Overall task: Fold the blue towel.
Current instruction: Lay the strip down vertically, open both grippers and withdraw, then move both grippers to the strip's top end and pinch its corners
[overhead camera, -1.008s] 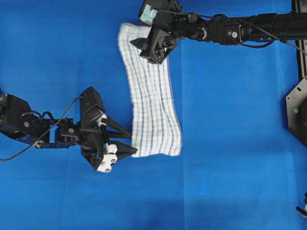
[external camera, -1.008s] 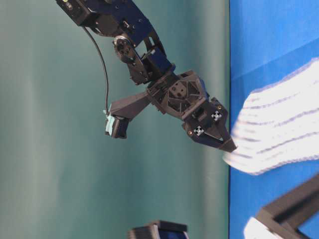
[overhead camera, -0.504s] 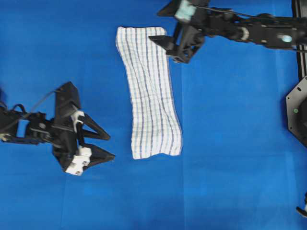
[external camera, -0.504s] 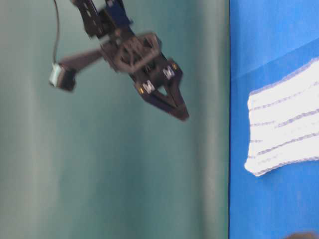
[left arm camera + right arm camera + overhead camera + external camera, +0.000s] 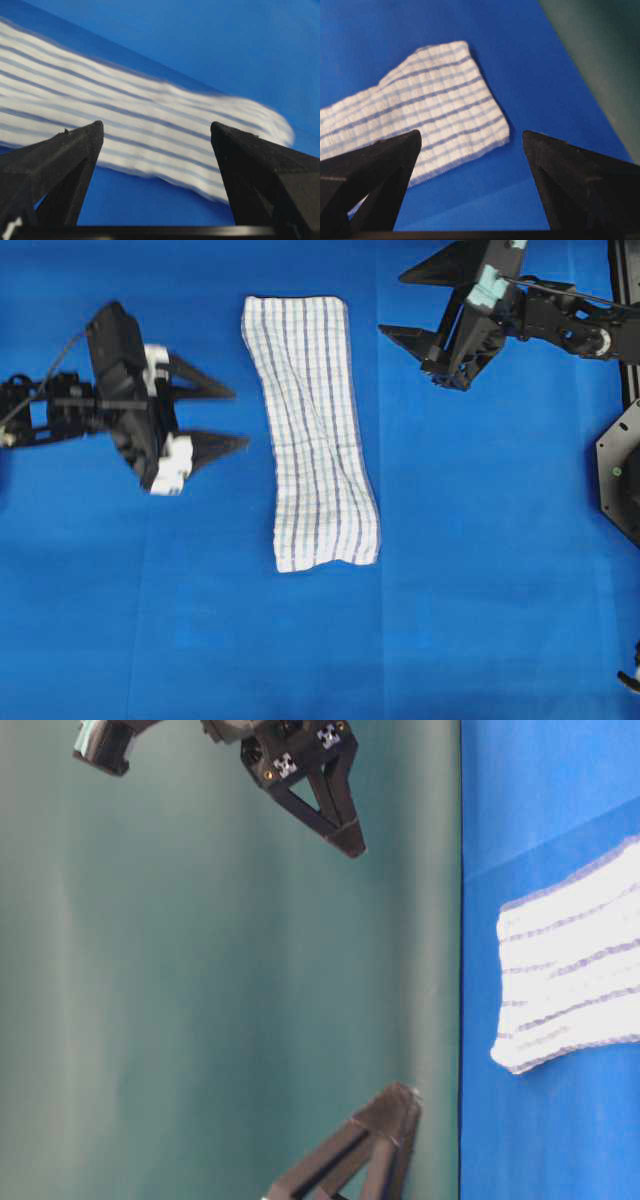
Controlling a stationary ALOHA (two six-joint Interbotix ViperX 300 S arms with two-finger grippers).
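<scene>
Next, my left gripper closes on the far corner (image 5: 249, 310) of the blue-striped white towel, away from my right gripper.
The towel (image 5: 315, 430) lies flat on the blue sheet as a long narrow strip, white with thin blue stripes, running from the far edge toward the near side. My left gripper (image 5: 240, 417) hovers open to its left, fingertips pointing at the towel's long edge and apart from it. The left wrist view shows the towel (image 5: 150, 120) beyond the open left gripper (image 5: 156, 125). My right gripper (image 5: 390, 305) is open to the right of the towel's far end, raised and holding nothing. In its wrist view the towel's corner (image 5: 430, 100) lies ahead of the right gripper (image 5: 471, 133).
A plain blue sheet (image 5: 500, 570) covers the table. A black mount (image 5: 620, 480) and a rail (image 5: 625, 330) stand at the right edge. The table-level view shows a green backdrop (image 5: 200, 980), the towel's end (image 5: 570, 980) and the right gripper's fingers (image 5: 330, 805) held high.
Both grippers have left the towel: the left drew back from its near-left corner and swung toward the far side, and the right lifted off the far end and moved right. The towel lies still.
</scene>
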